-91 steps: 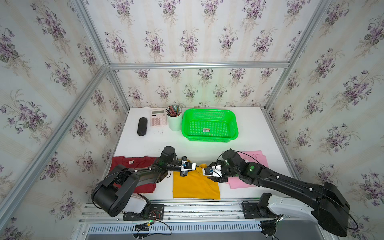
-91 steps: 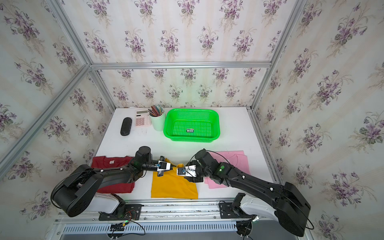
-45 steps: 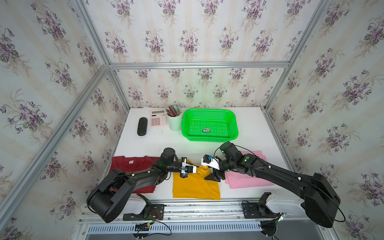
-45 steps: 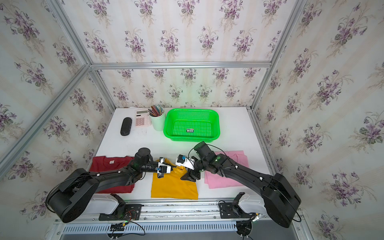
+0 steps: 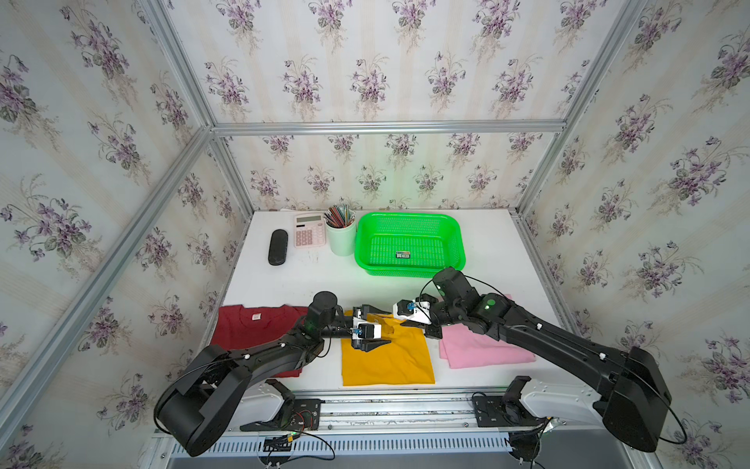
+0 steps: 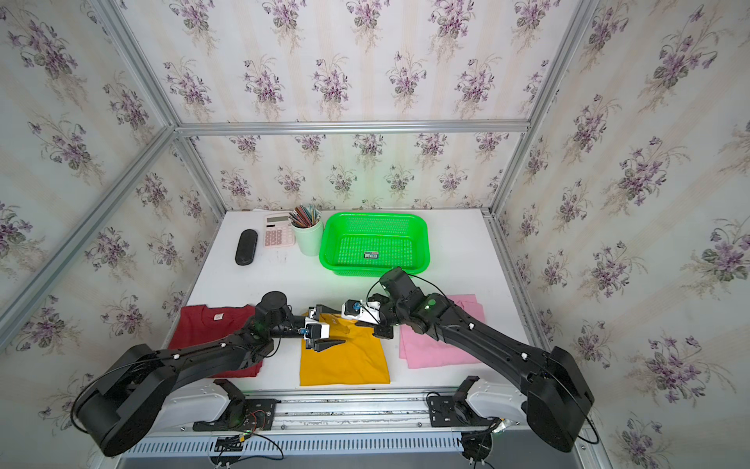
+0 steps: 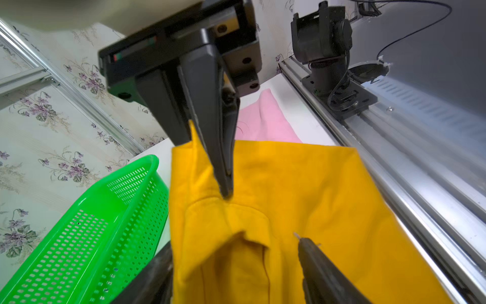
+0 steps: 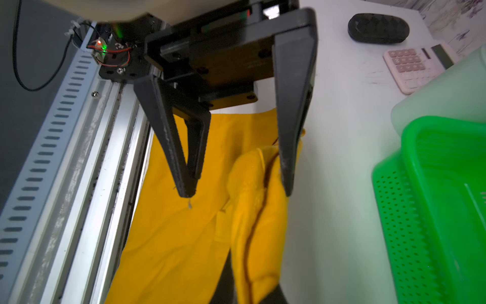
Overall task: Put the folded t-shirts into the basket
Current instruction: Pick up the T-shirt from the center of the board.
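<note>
I will close my left gripper on the collar's end [image 5: 382,324] [image 7: 235,278] nearest the dark red t-shirt, to lift the mustard yellow t-shirt together with my right gripper.
The mustard yellow t-shirt [image 5: 389,361] lies at the table's front middle, its far edge bunched up. My right gripper [image 5: 404,323] is shut on that raised edge; the right wrist view shows the yellow fold [image 8: 252,223] pinched in it [image 8: 251,287]. My left gripper [image 5: 387,328] stands open, one finger on each side of the same bunched edge [image 7: 234,243]. The dark red t-shirt [image 5: 251,329] lies flat to the left, partly under my left arm. To the right lies the light pink t-shirt [image 5: 483,349]. The green basket [image 5: 408,271] sits behind them, holding only a sticker.
A pale green pencil cup [image 5: 342,239], a pink calculator [image 5: 309,230] and a black case [image 5: 278,247] stand at the back left beside the basket. An aluminium rail [image 5: 385,402] runs along the table's front edge. Papered walls close in three sides.
My left gripper, shut on the yellow t-shirt's far edge before, has opened. My right gripper rose from the shirt, shifted back and shut on that edge.
</note>
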Robot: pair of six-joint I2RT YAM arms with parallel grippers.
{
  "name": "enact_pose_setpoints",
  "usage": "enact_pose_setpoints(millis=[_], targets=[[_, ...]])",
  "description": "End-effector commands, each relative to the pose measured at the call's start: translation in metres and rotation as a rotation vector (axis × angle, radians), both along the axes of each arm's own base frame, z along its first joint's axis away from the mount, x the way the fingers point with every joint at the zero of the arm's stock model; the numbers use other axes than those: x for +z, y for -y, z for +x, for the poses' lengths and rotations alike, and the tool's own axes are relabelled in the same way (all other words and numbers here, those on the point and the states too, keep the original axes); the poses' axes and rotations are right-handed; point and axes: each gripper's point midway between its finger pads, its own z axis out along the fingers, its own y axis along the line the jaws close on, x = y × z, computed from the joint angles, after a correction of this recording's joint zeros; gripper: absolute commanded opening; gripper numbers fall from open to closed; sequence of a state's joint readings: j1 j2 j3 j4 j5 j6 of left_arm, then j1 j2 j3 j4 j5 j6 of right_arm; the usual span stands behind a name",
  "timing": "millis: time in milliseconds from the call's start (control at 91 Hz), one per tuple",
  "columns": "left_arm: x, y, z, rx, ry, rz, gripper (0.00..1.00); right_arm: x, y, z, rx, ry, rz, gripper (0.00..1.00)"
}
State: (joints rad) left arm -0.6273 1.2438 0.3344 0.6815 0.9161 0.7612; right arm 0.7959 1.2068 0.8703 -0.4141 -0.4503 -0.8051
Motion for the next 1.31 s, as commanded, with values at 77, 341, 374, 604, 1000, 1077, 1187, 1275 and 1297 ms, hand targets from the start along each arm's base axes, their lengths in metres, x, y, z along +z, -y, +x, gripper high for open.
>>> enact_pose_setpoints(millis=[77, 341, 374, 604, 1000, 1077, 1187, 1275, 1297], targets=[[0.03, 0.0, -0.01, -0.022, -0.175, 0.056, 0.77, -0.012, 0.036, -0.009, 0.116, 0.104, -0.235, 0.0], [0.024, -0.019, 0.003, 0.06, -0.142, 0.264, 0.77, 0.032, 0.015, -0.008, 0.233, 0.321, -0.072, 0.0], [0.013, -0.022, 0.0, 0.031, -0.16, 0.319, 0.77, 0.035, 0.013, -0.007, 0.246, 0.338, -0.069, 0.0], [0.004, -0.034, 0.02, 0.007, -0.139, 0.449, 0.75, 0.044, 0.007, -0.011, 0.297, 0.366, -0.079, 0.0], [-0.016, -0.059, 0.012, 0.066, -0.143, 0.518, 0.72, 0.053, 0.01, -0.016, 0.292, 0.371, -0.055, 0.0], [-0.023, -0.063, 0.019, 0.088, -0.136, 0.542, 0.72, 0.052, 0.01, -0.015, 0.287, 0.37, -0.06, 0.0], [-0.026, -0.066, 0.027, 0.108, -0.138, 0.538, 0.71, 0.052, 0.011, -0.015, 0.283, 0.366, -0.06, 0.0], [-0.03, -0.07, 0.033, 0.132, -0.118, 0.55, 0.71, 0.052, 0.011, -0.015, 0.282, 0.363, -0.058, 0.0], [-0.032, -0.071, 0.034, 0.137, -0.11, 0.557, 0.71, 0.052, 0.011, -0.015, 0.282, 0.362, -0.058, 0.0]])
